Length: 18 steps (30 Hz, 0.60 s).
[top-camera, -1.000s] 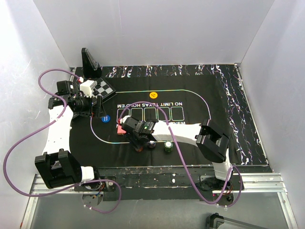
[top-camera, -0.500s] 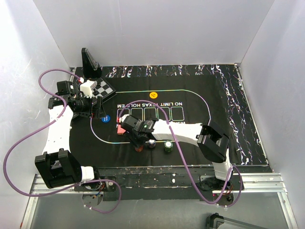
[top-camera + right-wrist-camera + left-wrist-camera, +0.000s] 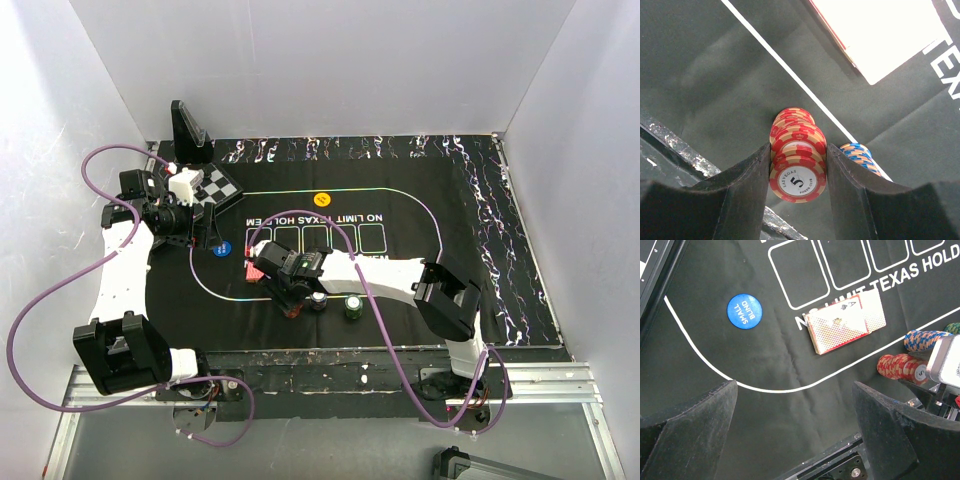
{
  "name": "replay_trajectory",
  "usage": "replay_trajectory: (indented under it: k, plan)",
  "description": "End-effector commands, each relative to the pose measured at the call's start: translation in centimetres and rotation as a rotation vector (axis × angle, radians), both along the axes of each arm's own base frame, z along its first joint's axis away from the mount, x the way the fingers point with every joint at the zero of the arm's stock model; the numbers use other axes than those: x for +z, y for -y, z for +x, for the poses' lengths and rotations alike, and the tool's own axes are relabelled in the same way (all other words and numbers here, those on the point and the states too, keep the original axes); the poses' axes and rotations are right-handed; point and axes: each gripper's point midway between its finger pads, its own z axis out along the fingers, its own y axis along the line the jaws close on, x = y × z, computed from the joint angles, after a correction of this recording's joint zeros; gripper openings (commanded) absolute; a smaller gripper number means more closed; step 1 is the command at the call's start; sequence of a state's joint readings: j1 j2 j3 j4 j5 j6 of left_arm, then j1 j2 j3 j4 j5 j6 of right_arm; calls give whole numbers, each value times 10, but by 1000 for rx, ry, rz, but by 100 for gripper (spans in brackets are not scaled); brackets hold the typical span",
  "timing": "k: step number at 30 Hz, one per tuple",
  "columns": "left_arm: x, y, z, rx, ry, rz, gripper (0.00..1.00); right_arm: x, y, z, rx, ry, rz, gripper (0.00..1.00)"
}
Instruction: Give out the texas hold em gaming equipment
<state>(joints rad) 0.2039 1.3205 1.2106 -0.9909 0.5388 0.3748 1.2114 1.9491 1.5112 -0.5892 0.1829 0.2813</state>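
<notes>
Red poker chips will be put down by my right gripper between the blue small blind button and the playing cards [image 3: 241,249].
A stack of red poker chips [image 3: 797,155] stands on the black mat just outside the near white line. My right gripper [image 3: 797,165] is shut on it, one finger pressed against each side [image 3: 291,303]. Next to it stand a blue chip stack [image 3: 860,156] [image 3: 318,300] and a green stack [image 3: 354,306]. Red-backed playing cards [image 3: 844,322] lie behind the chips, an ace face up. A blue "small blind" button [image 3: 744,311] lies to their left. My left gripper [image 3: 794,390] hovers open above the mat near it [image 3: 207,232]. The orange button [image 3: 321,199] lies at the far line.
A small chessboard [image 3: 215,187] and a dark upright stand [image 3: 188,133] sit at the far left corner. The mat's near edge and the metal rail [image 3: 670,145] run close in front of the red chips. Purple cables loop over both arms.
The right arm has shifted slightly, its jaws staying round the red chips. The left arm has not moved.
</notes>
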Motion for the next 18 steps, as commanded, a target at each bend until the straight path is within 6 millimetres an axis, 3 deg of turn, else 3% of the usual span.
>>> replay_trajectory:
  k: [1,11,18]
  plan:
    - [8,-1,-3,-8,34,7,98,23,-10,5,4,34,51,54]
    - [10,-1,-3,-11,45,12,98,7,-8,0,11,1,18,53]
    - [12,-1,-2,-13,52,16,98,8,-10,0,12,4,33,52]
